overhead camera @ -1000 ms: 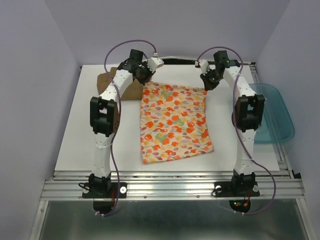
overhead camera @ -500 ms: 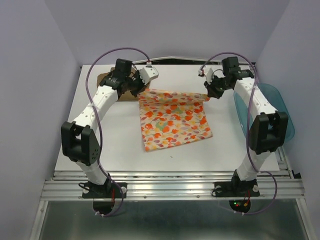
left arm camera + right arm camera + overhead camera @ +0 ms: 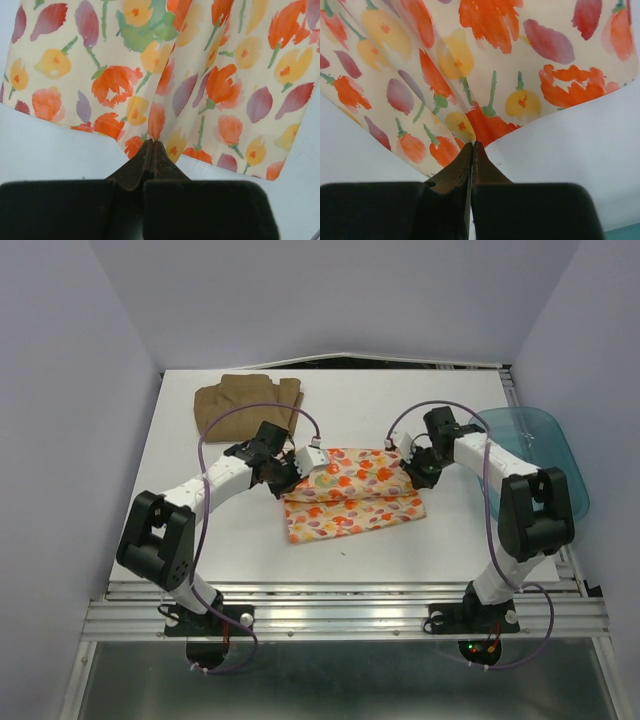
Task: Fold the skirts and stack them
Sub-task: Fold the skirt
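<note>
Next, my right gripper puts the skirt's carried edge down and takes the skirt's near corner (image 3: 422, 515), because part of the skirt's near half shows past that edge.
The cream skirt (image 3: 350, 492) with orange, red and purple print lies mid-table, its far half carried forward over the near half. My left gripper (image 3: 297, 472) is shut on its left edge; in the left wrist view the cloth (image 3: 165, 75) hangs from the closed left gripper (image 3: 151, 142). At the skirt's right edge my right gripper (image 3: 408, 466) is shut on the fabric (image 3: 470, 70), which fans out from the right gripper's (image 3: 472, 144) closed tips. The plain tan-brown skirt (image 3: 245, 403) rests folded at the back left, apart from both arms.
A translucent teal tub (image 3: 545, 460) sits at the table's right edge, just beyond the right arm. White tabletop (image 3: 200, 540) shows around both skirts. Purple cables loop above each forearm.
Both grippers have pulled the printed skirt's far edge toward the near side, folding it over itself. The arms came down and forward, uncovering the tan skirt at the back.
</note>
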### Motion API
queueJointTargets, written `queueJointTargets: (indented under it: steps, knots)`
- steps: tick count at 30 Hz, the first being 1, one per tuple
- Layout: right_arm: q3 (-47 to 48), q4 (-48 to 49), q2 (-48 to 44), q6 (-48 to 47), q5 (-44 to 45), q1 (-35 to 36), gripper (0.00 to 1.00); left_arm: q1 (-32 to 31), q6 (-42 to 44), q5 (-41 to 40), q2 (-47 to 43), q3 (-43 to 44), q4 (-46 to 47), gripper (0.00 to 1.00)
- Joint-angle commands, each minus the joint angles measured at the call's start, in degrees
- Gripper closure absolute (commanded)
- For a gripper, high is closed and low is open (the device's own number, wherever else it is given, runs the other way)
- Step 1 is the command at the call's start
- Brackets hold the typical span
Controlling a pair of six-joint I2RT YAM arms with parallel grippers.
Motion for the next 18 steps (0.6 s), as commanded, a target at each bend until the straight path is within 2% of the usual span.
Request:
queueJointTargets:
  steps: [1, 5, 8, 12, 15, 18]
  knots:
    - [2.9, 4.6, -0.6, 1.7, 2.7, -0.1, 0.99, 0.3, -2.8, -2.9, 0.7, 0.7, 3.7, 1.0]
    - [7.1, 3.2, -0.1, 2.5, 2.9, -0.1, 0.99, 0.3, -3.8, -2.8, 0.6, 4.3, 2.4, 1.0]
    - [12.1, 1.1, -0.8, 2.4, 3.5, -0.1, 0.99, 0.3, -3.4, -2.6, -0.6, 8.8, -2.1, 1.0]
    - [14.2, -2.8, -2.7, 1.5, 2.7, -0.1, 0.99, 0.3, -2.4, -2.1, -3.8, 10.2, -6.1, 1.0]
    - [13.2, -5.8, -5.5, -0.1, 2.0, -0.1, 0.99, -0.5, -2.0, -0.8, -7.3, 9.8, -9.3, 1.0]
    - [6.9, -4.5, -9.0, -2.7, 3.6, 0.4, 0.99, -2.4, -1.7, 0.1, -10.1, 5.9, -10.1, 1.0]
